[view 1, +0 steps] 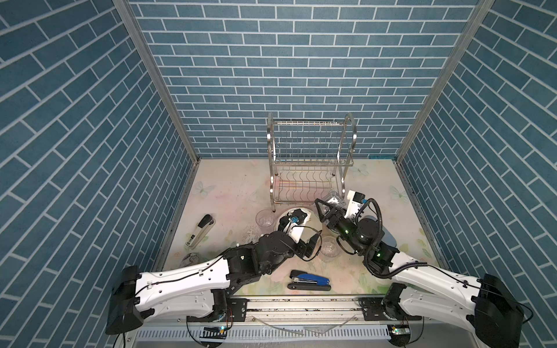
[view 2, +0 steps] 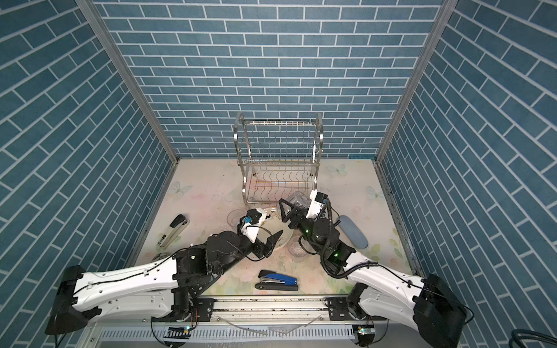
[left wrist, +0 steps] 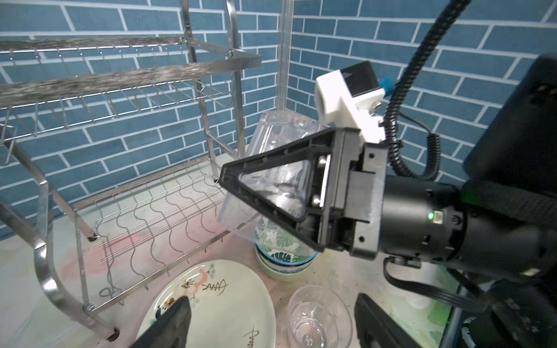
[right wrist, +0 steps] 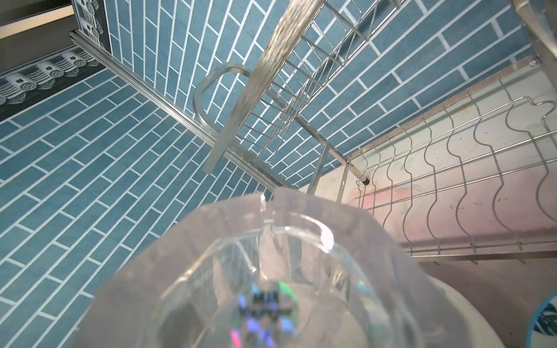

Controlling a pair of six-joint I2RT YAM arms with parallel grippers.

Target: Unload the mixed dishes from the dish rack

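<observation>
Next, my left gripper travels over to the clear tumbler that is in my right gripper, and then closes on the tumbler's open end [view 1: 326, 208] [left wrist: 261, 232].
The dish rack [view 1: 310, 162] [view 2: 278, 162] stands with both wire shelves bare in both top views. My right gripper [view 1: 331, 205] [left wrist: 289, 192] is shut on a clear tumbler [left wrist: 277, 156] [right wrist: 271, 286], held tilted by the rack's front right corner, above a green-leaf bowl [left wrist: 286, 250] nested in a pale green one. My left gripper [left wrist: 271, 325] [view 2: 271, 244] is open high over the table. A cream floral plate [left wrist: 223, 304] and a second tumbler [left wrist: 319, 316] lie below its fingers, untouched. A third tumbler [view 1: 265, 218] stands left of the plate.
A blue stapler [view 1: 310, 280] lies near the front edge. A white and black stapler [view 1: 200, 230] lies at the left. A grey-blue oblong case [view 2: 352, 232] lies right of my right arm. Brick-patterned walls close in three sides.
</observation>
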